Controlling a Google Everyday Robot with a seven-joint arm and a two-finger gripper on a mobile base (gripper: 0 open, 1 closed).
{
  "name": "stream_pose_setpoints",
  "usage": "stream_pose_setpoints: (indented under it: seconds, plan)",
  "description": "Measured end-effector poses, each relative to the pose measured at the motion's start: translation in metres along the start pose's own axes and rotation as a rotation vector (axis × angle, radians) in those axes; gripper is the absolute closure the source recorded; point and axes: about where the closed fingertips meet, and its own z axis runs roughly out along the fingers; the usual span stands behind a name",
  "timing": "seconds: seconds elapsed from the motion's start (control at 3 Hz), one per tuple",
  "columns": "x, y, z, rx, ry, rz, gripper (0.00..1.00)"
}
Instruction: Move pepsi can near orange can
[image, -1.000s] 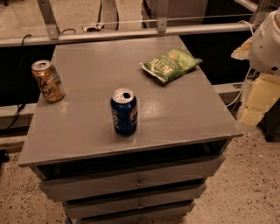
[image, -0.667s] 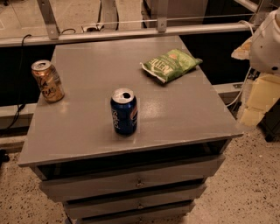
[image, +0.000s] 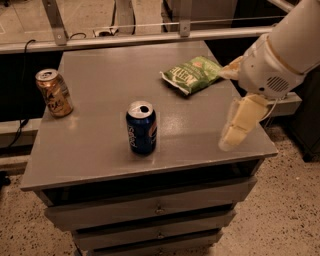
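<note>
The robot's gripper needs to go to the dark blue pepsi can next and close around the middle of its body (image: 143, 131).
The pepsi can (image: 141, 127) is dark blue with a silver top and stands upright near the front middle of the grey table (image: 100, 150). The orange can (image: 54, 93) stands upright at the table's left edge, well apart from the blue can. My gripper (image: 224, 110) hangs over the table's right side, to the right of the pepsi can and clear of it. Its cream fingers (image: 241, 122) are spread apart and hold nothing.
A green chip bag (image: 192, 73) lies on the back right of the table, just left of my gripper. The table is a drawer cabinet (image: 155, 207). A metal rail (image: 150, 37) runs behind it. Speckled floor lies around.
My arm has moved left, from beside the table's right edge to over its right side, closer to the pepsi can. Both cans and the chip bag have not moved.
</note>
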Motion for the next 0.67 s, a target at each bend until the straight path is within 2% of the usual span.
stream_pose_setpoints:
  seconds: [0.33,0.67]
  plan:
    - [-0.040,0.006,0.041,-0.053,-0.189,-0.035,0.00]
    - [-0.068,0.011,0.076,-0.103,-0.339,-0.032,0.00]
